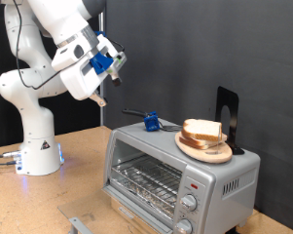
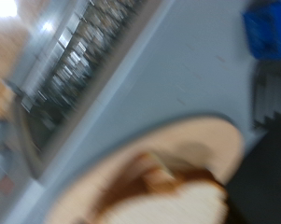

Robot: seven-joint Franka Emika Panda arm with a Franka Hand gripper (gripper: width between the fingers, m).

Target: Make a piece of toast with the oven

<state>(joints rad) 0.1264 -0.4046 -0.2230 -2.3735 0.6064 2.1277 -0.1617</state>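
Note:
Next, I need to move to the small blue object's blue block (image 1: 152,123) (image 2: 269,34), beside its dark handle on the oven top, and close my gripper there.
The silver oven (image 1: 219,180) stands on the table at the exterior view's lower right, its wire rack (image 1: 146,177) showing at the front. On its top sits a round wooden plate (image 1: 208,149) with the piece of toast (image 1: 202,129) on it. My gripper (image 1: 99,98) hangs in the air to the exterior view's left of the oven, above its top, with nothing seen in it. The wrist view is blurred. It shows the plate (image 2: 191,149), the toast (image 2: 182,201), the oven top (image 2: 168,75) and the rack (image 2: 79,51), but no fingers.
A small blue object with a dark handle (image 1: 150,122) lies on the oven top, also in the wrist view (image 2: 269,33). A black stand (image 1: 227,115) rises behind the plate. The robot base (image 1: 37,146) stands at the left. The handle of the oven's open glass door shows over the wooden table.

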